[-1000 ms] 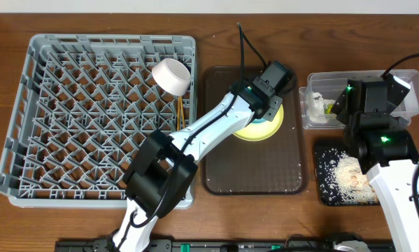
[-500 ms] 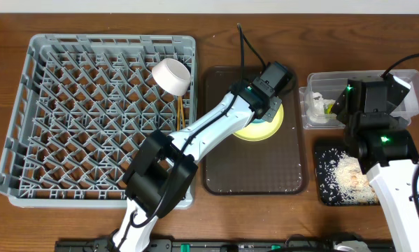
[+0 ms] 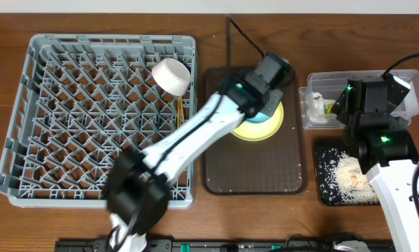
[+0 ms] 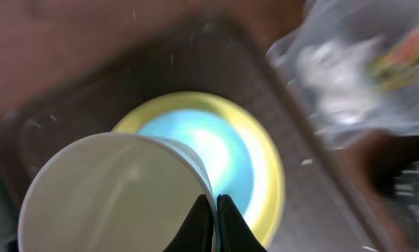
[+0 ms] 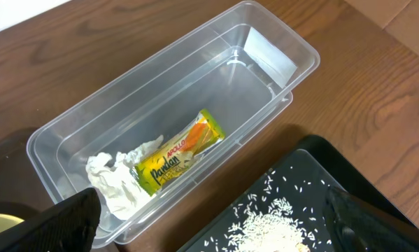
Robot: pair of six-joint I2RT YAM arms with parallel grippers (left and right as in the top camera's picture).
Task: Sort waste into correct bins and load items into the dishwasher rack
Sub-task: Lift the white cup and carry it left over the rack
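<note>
Next, my left gripper lets go of the white cup in the grey dishwasher rack [image 3: 172,112], just in front of the white bowl.
My left gripper [image 4: 214,199] is shut on the wall of the white cup [image 4: 111,203], one finger inside and one outside. The cup hangs over the round yellow plate [image 4: 268,175], which lies on the brown tray [image 3: 258,168]. Seen from overhead, the left gripper [image 3: 268,94] is above the plate [image 3: 261,127]. The white bowl [image 3: 171,75] and the chopsticks [image 3: 180,112] are in the grey dishwasher rack [image 3: 111,40]. The snack wrapper [image 5: 181,157] and the napkin [image 5: 115,178] lie in the clear tub [image 5: 265,49]. My right gripper [image 5: 219,224] is open between the tub and the black tray [image 5: 335,175].
Pale food scraps [image 3: 349,175] are scattered in the black tray [image 3: 324,175] at the front right. The clear tub [image 3: 412,105] stands just behind it. The left arm stretches diagonally over the rack's front right corner and the brown tray.
The left gripper has closed on the cup's rim, and the left arm has swung and risen over the tray. The right arm has not moved.
</note>
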